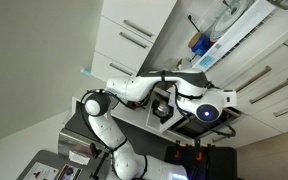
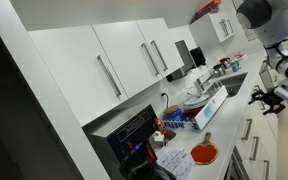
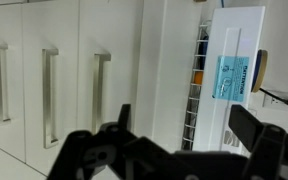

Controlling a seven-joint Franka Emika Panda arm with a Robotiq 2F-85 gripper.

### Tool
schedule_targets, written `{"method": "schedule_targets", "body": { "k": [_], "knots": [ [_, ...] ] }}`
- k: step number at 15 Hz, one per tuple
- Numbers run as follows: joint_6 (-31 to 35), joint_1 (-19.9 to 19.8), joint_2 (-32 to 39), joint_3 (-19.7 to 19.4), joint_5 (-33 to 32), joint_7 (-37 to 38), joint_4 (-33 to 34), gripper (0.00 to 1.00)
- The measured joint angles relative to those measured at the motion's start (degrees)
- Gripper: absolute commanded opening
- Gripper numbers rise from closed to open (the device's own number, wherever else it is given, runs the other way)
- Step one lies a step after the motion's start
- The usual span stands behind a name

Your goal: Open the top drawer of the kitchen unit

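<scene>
My gripper will grab the silver bar handle (image 1: 254, 79) (image 3: 98, 93) of the top drawer, the white front that is nearest the cluttered worktop.
The kitchen unit (image 1: 134, 35) is a block of flat white fronts with slim silver bar handles; it shows tilted in both exterior views (image 2: 124, 60). White fronts with bar handles (image 1: 268, 76) lie past the cluttered worktop (image 1: 216, 45). All fronts look shut and no wooden box shows, so I cannot tell which is the top drawer. My gripper (image 3: 184, 135) is open and empty, its black fingers spread before the white fronts (image 3: 49, 95) without touching them. It also shows in both exterior views (image 1: 217, 89) (image 2: 268, 97).
In the wrist view a white box with a blue label (image 3: 229, 75) and a wire rack (image 3: 192, 100) stand beside the fronts. In an exterior view the worktop (image 2: 219, 95) holds bottles and boxes, and a red-orange pizza on a wooden peel lies near a black appliance (image 2: 134, 135).
</scene>
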Motion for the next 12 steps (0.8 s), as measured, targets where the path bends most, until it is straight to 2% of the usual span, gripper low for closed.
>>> {"method": "schedule_targets", "body": {
  "k": [5,12],
  "knots": [
    [-0.97,-3.9,4.08,2.02,0.25,1.36,4.31,1.0],
    [-11.79,-13.13,18.85,3.86,-0.72,1.23,17.86,1.0]
  ]
}}
